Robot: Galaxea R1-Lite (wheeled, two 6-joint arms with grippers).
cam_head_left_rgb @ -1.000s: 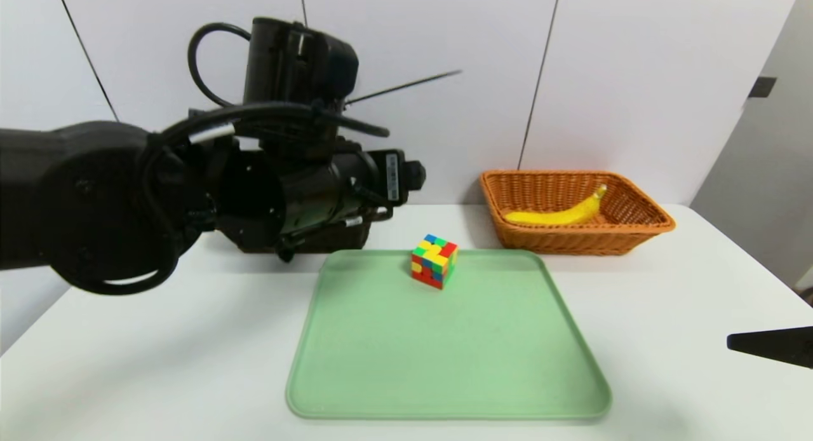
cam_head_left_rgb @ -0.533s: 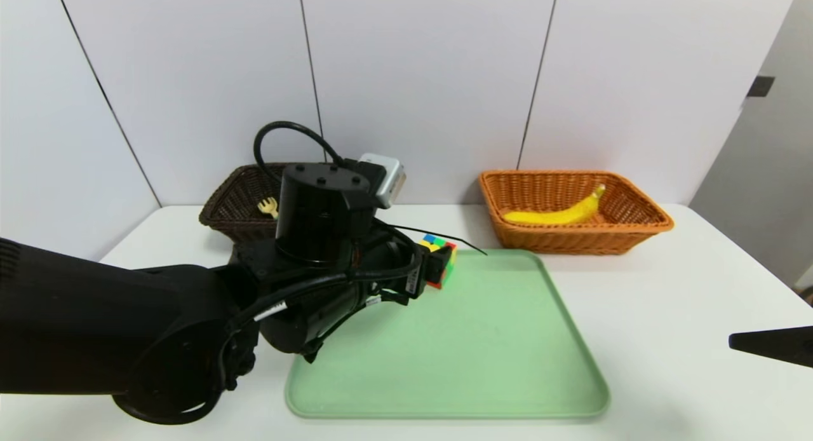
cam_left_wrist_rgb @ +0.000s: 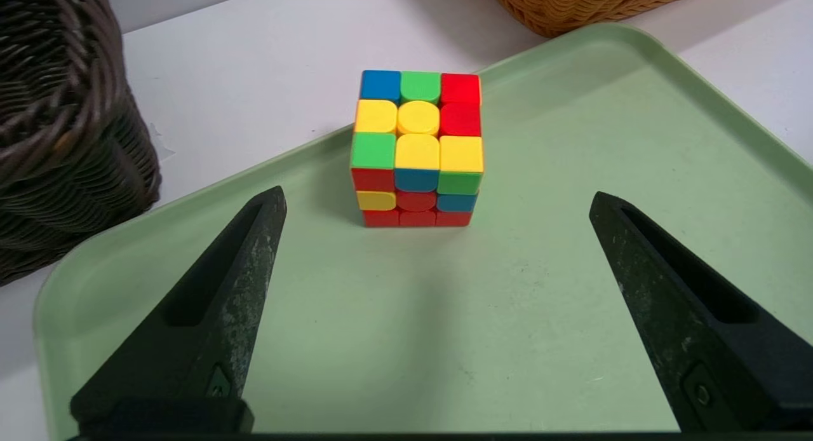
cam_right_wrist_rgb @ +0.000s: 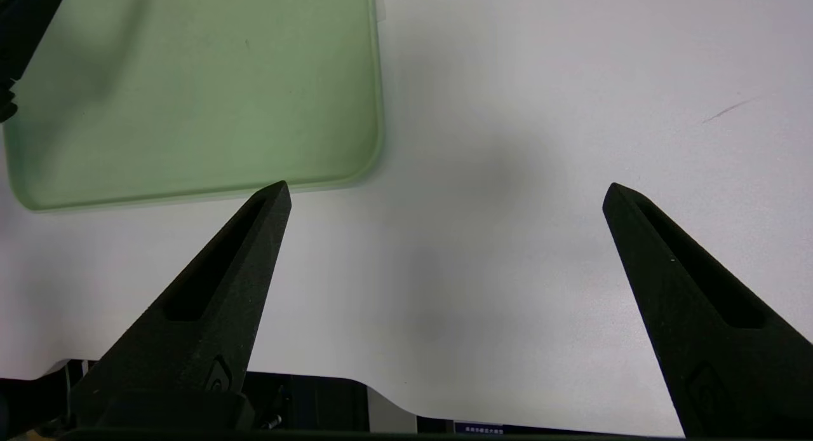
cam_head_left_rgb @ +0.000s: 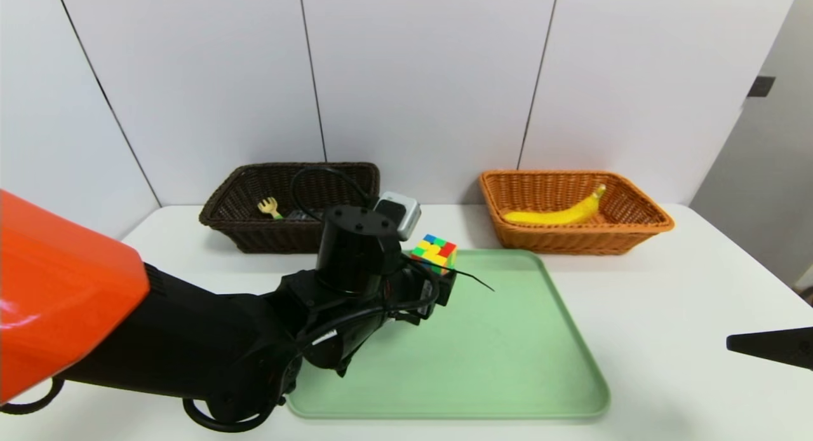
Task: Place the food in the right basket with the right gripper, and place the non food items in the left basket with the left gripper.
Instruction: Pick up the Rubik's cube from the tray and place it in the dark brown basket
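The robot's left gripper needs to close on the opposite sides (cam_head_left_rgb: 436, 257) (cam_left_wrist_rgb: 417, 155) of the multicoloured puzzle cube, while the cube's yellow-centred top faces up between the fingers.
The multicoloured puzzle cube (cam_head_left_rgb: 434, 252) (cam_left_wrist_rgb: 416, 147) stands at the far edge of the green tray (cam_head_left_rgb: 508, 377). My left gripper (cam_left_wrist_rgb: 438, 196) is open just short of the cube, low over the tray, one finger off to each side and touching nothing. In the head view the left wrist (cam_head_left_rgb: 362, 250) hides those fingers. The banana (cam_head_left_rgb: 559, 213) lies in the right basket (cam_head_left_rgb: 641, 226). The fork (cam_head_left_rgb: 269, 206) lies in the left basket (cam_head_left_rgb: 254, 236). My right gripper (cam_right_wrist_rgb: 444, 190) hangs open and empty over bare table near the tray's corner.
The left basket's woven wall (cam_left_wrist_rgb: 70, 129) stands close beside the left fingers. The orange-tan basket's corner (cam_left_wrist_rgb: 571, 9) lies beyond the tray. One right finger (cam_head_left_rgb: 768, 347) shows at the head view's right edge. White wall panels rise behind both baskets.
My left arm has come down toward the tray, ending low just short of the cube. The dark basket and fork have come into view. The right arm has not moved.
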